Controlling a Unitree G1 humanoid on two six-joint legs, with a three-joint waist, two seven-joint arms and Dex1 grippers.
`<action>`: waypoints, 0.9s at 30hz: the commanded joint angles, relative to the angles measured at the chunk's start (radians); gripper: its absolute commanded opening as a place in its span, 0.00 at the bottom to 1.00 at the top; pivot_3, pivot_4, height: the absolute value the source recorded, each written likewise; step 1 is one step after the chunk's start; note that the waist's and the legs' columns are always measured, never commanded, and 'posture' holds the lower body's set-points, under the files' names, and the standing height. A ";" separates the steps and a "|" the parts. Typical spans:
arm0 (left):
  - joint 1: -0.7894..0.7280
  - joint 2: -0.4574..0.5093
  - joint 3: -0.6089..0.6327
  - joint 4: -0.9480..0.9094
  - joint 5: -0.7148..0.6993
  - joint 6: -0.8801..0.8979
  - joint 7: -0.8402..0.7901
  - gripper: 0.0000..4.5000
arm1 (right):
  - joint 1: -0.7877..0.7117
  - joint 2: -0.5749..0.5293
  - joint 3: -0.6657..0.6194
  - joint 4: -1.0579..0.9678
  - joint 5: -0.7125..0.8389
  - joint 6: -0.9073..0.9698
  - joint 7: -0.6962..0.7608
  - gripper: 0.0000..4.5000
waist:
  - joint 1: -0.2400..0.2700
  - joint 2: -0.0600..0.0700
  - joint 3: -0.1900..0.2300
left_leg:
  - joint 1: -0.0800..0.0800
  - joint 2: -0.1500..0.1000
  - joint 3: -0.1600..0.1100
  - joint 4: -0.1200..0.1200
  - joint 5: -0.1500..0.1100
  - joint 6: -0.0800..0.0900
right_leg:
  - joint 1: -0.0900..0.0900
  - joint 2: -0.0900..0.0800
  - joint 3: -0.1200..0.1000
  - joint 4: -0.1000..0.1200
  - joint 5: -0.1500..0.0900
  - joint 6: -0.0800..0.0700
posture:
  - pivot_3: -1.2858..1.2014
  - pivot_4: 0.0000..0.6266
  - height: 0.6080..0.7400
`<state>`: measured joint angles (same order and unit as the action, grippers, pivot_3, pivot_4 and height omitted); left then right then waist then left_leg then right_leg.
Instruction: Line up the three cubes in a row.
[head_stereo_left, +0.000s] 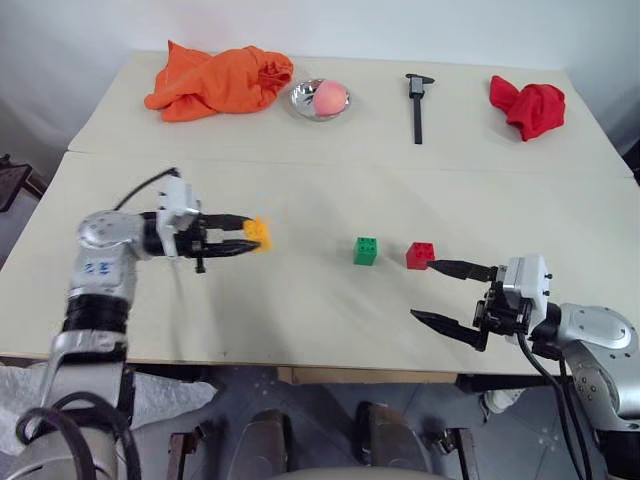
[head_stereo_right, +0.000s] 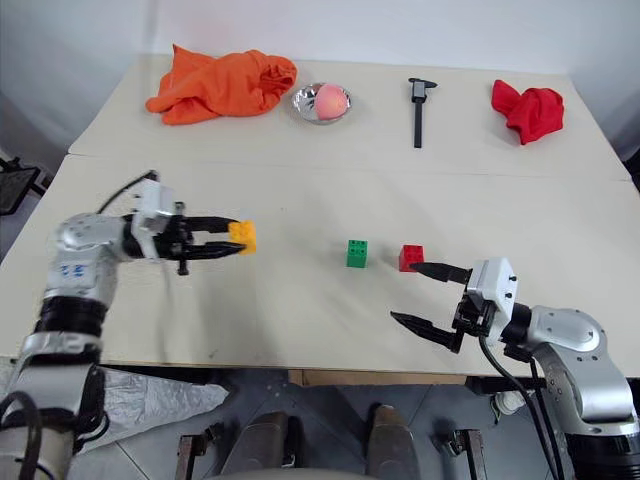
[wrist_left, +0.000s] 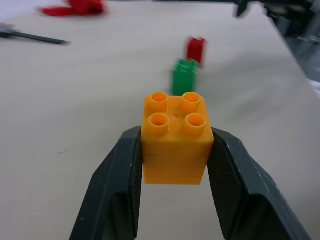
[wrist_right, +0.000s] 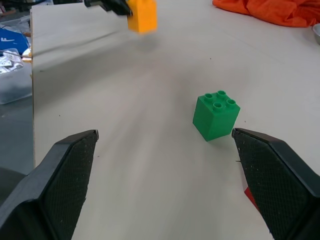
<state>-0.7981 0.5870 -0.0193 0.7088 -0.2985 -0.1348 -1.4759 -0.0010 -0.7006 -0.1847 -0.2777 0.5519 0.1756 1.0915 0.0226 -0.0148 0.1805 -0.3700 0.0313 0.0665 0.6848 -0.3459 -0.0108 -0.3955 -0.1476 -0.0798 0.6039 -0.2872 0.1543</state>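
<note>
My left gripper needs to release the yellow-orange cube on the table (head_stereo_left: 314, 254) beside the green cube, opposite the red cube.
My left gripper (head_stereo_left: 252, 238) is shut on the yellow-orange cube (head_stereo_left: 259, 234), holding it just above the table's left half, fingers pointing right; the left wrist view shows that cube (wrist_left: 175, 142) squeezed between both pads, studs up. The green cube (head_stereo_left: 366, 251) stands on the table at the middle, and the red cube (head_stereo_left: 420, 256) sits close to its right. My right gripper (head_stereo_left: 442, 291) is open at the front right, its upper finger tip just right of the red cube. In the right wrist view the green cube (wrist_right: 216, 115) stands ahead between the spread fingers.
At the back of the table lie an orange cloth (head_stereo_left: 218, 80), a metal bowl (head_stereo_left: 312, 103) holding a pink ball (head_stereo_left: 331, 96), a black caliper (head_stereo_left: 417, 103) and a red cloth (head_stereo_left: 528, 105). A seam (head_stereo_left: 300, 163) divides the two tabletops.
</note>
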 joint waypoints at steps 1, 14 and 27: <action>-0.092 -0.060 -0.040 0.177 0.074 -0.139 -0.036 0.33 | 0.015 0.005 -0.025 -0.053 0.012 -0.011 -0.022 1.00 | 0.000 0.000 0.000 | 0.000 0.000 0.000 0.000 0.000 0.000 | 0.000 0.000 0.000 0.000 0.000 0.000 | 0.52 0.24 1.00; -0.281 -0.218 -0.061 0.529 0.226 -0.289 0.021 0.33 | 0.117 0.015 -0.050 -0.122 0.012 -0.019 -0.082 1.00 | 0.002 -0.001 0.001 | -0.002 0.000 0.000 0.000 0.000 0.001 | -0.001 0.000 0.000 -0.002 0.001 0.001 | 0.52 0.24 1.00; -0.350 -0.266 -0.063 0.592 0.315 -0.290 0.085 0.33 | 0.171 0.007 -0.066 -0.167 0.016 -0.019 -0.108 1.00 | 0.002 -0.001 0.001 | -0.002 0.000 0.000 0.000 -0.001 0.001 | -0.001 0.000 0.000 -0.002 0.001 0.001 | 0.52 0.24 1.00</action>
<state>-1.1225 0.3241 -0.0877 1.3035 0.0021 -0.4202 -1.4042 0.1664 -0.6931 -0.2133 -0.3979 0.5517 0.1723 0.9891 0.0249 -0.0157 0.1811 -0.3718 0.0313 0.0664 0.6847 -0.3465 -0.0097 -0.3962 -0.1477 -0.0799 0.6018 -0.2866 0.1554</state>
